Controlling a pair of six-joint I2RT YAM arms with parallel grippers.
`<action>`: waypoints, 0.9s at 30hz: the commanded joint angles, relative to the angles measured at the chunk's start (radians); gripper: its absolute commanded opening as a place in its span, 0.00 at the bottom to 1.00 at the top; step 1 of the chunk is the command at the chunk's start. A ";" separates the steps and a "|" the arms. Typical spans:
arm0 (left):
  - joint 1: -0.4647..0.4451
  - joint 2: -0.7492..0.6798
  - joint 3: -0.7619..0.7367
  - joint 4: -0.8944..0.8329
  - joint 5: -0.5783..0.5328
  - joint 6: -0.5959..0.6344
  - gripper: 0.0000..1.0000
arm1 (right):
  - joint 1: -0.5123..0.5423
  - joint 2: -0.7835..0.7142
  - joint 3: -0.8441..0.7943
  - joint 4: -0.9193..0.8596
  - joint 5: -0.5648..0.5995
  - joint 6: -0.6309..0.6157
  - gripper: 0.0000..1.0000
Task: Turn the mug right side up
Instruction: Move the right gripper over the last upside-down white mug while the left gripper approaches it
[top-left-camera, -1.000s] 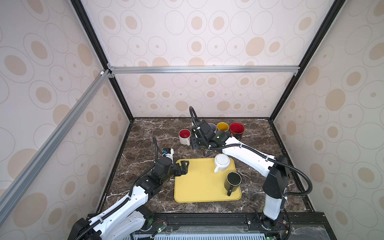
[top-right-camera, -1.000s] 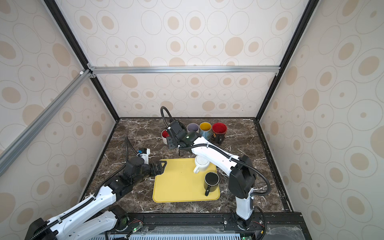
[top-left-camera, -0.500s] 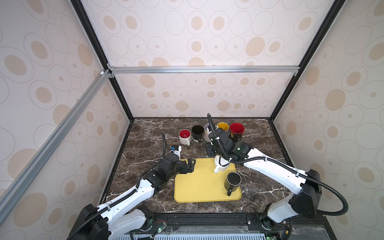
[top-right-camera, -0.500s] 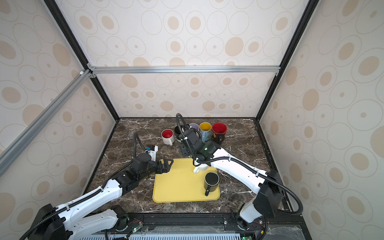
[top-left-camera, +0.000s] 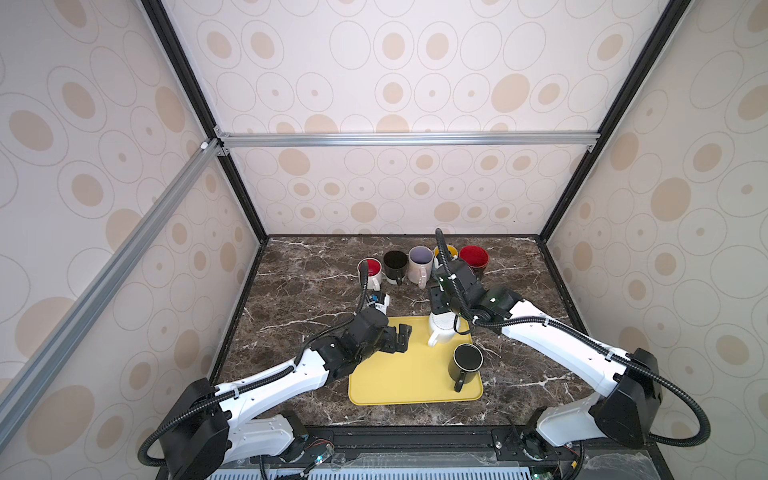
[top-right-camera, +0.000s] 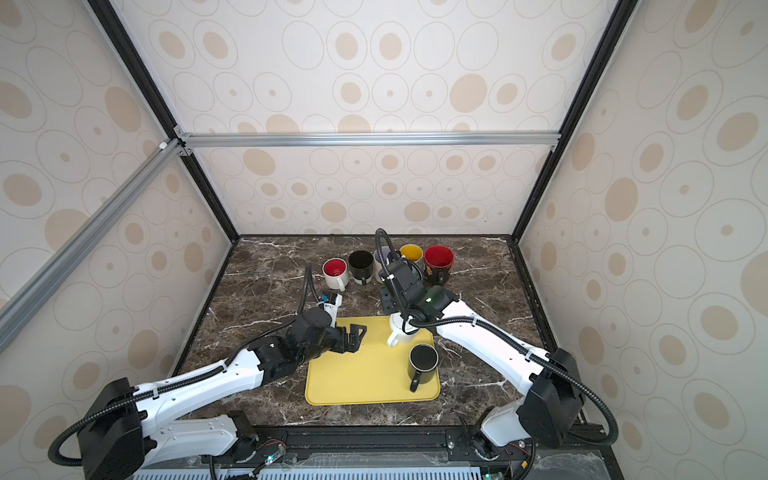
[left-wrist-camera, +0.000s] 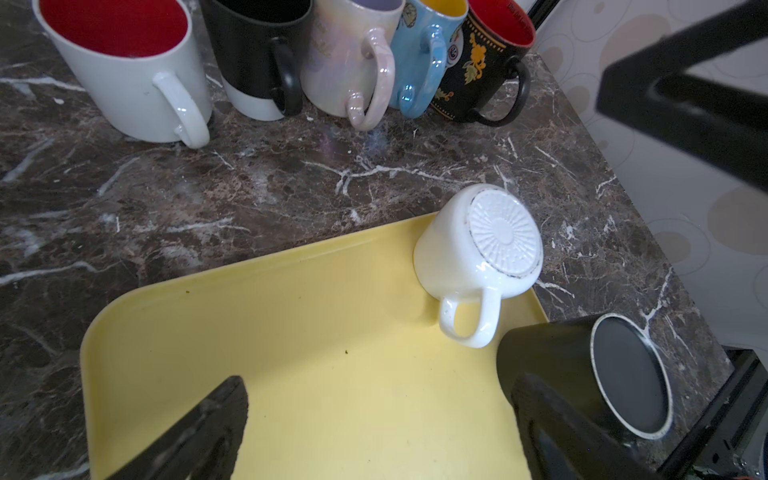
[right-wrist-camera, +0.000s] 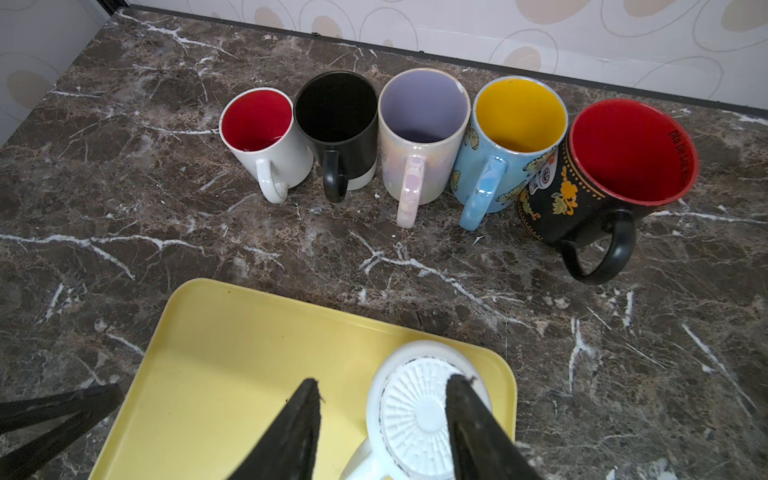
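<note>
I should close my left gripper on the handle (top-left-camera: 432, 340) (left-wrist-camera: 481, 332) of the upside-down white mug, which points toward the front of the yellow tray.
A white mug (top-left-camera: 441, 332) (top-right-camera: 400, 330) (left-wrist-camera: 478, 249) (right-wrist-camera: 415, 411) stands upside down in the far right corner of the yellow tray (top-left-camera: 407, 382), ribbed base up and handle toward the front. My right gripper (top-left-camera: 440, 309) (right-wrist-camera: 384, 401) hovers just above it, open, with one finger over the base and the other beside the mug, not gripping. My left gripper (top-left-camera: 401, 338) (left-wrist-camera: 380, 388) is wide open and empty over the tray's left part. A black mug (top-left-camera: 467, 359) (left-wrist-camera: 582, 365) near the tray's right edge also shows its flat base.
Several upright mugs line the back of the marble table: white with red inside (top-left-camera: 370, 270), black (top-left-camera: 395, 266), pearly (top-left-camera: 419, 264), blue with yellow inside (right-wrist-camera: 511, 141), black with red inside (top-left-camera: 473, 257). Walls enclose three sides.
My right gripper has left the row of mugs at the back and come forward over the white mug. My left arm has moved right, from the tray's left edge in over the tray.
</note>
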 joint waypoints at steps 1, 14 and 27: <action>-0.030 0.008 0.054 -0.032 -0.072 0.029 1.00 | -0.001 -0.020 -0.007 0.023 -0.025 -0.008 0.52; -0.079 0.106 0.113 -0.027 -0.094 0.072 1.00 | -0.019 -0.030 -0.078 0.079 -0.041 0.003 0.52; -0.099 0.241 0.169 0.023 -0.008 0.124 0.98 | -0.022 -0.025 -0.092 -0.082 -0.090 0.048 0.51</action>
